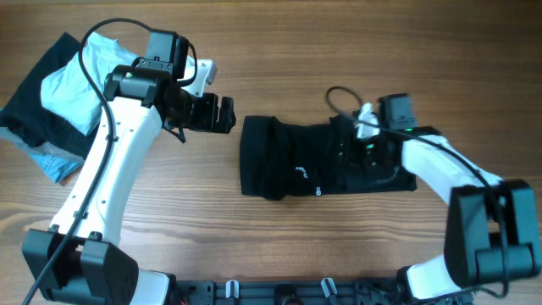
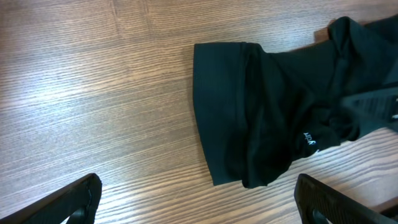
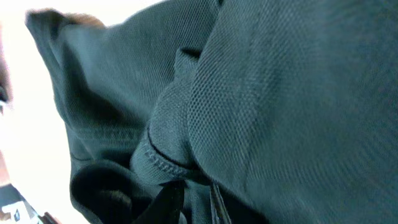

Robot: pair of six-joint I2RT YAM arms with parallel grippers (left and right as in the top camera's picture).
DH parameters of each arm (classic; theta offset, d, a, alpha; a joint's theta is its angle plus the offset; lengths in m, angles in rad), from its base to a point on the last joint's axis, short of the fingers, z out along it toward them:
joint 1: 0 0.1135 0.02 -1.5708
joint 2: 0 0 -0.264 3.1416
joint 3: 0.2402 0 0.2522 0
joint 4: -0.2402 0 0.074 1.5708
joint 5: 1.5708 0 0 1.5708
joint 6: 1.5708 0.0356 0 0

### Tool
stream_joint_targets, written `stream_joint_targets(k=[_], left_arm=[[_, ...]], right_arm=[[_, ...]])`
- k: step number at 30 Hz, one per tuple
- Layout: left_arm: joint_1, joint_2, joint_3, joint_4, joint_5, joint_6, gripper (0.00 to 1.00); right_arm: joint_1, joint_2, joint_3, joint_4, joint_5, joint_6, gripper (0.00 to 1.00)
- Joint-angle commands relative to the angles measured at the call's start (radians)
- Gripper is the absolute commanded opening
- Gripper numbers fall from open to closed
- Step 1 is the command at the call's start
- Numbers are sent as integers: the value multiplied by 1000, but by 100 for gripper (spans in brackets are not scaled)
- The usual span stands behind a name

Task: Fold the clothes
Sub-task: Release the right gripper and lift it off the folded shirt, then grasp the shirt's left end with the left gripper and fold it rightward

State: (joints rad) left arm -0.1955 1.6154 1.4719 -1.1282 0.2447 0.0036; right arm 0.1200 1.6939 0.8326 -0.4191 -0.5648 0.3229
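The black garment's raised fold (image 1: 273, 148) (image 2: 249, 99) is near the white lettering. I move my left gripper there next and close it on that fold.
A black garment (image 1: 296, 157) lies folded in a thick bundle at the table's middle. It also shows in the left wrist view (image 2: 261, 118), with small white lettering on it. My left gripper (image 1: 222, 114) is open and empty, hovering just left of the garment's left edge; in the left wrist view its point lies between the fingertips (image 2: 202, 202). My right gripper (image 1: 360, 148) is down in the garment's right part. In the right wrist view its fingers (image 3: 189, 202) are shut on a fold of the black fabric (image 3: 273, 93), which fills the frame.
A pile of other clothes (image 1: 63, 93), light blue and dark, lies at the table's far left, behind the left arm. A black cable (image 1: 343, 97) loops above the right wrist. Bare wood table (image 1: 254, 246) lies in front of the garment.
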Motion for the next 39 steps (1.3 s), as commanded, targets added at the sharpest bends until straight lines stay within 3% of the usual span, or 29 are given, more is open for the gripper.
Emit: stream_joint_targets(k=[1, 4, 9, 15, 20, 25, 32, 39], left_arm=[[4, -16, 2, 2, 29, 10, 100], [4, -16, 0, -2, 63, 6, 100], [4, -11, -40, 0, 66, -39, 100], [4, 39, -217, 126, 233, -46, 100], [3, 132, -306, 272, 388, -45, 100], [-9, 273, -311, 336, 365, -37, 100], [-82, 429, -311, 374, 499, 20, 100], [-234, 459, -311, 449, 400, 11, 100]], right_arm=[[50, 106, -26, 49, 71, 100, 20], [50, 168, -26, 87, 67, 129, 21], [49, 113, 2, 68, -51, 51, 27], [11, -201, 42, -114, 0, 48, 33], [-51, -440, 42, -164, 34, 47, 40], [-79, -555, 42, -195, 34, 61, 41], [-79, -564, 42, -245, 49, 70, 41], [-79, -564, 42, -248, 49, 73, 41]])
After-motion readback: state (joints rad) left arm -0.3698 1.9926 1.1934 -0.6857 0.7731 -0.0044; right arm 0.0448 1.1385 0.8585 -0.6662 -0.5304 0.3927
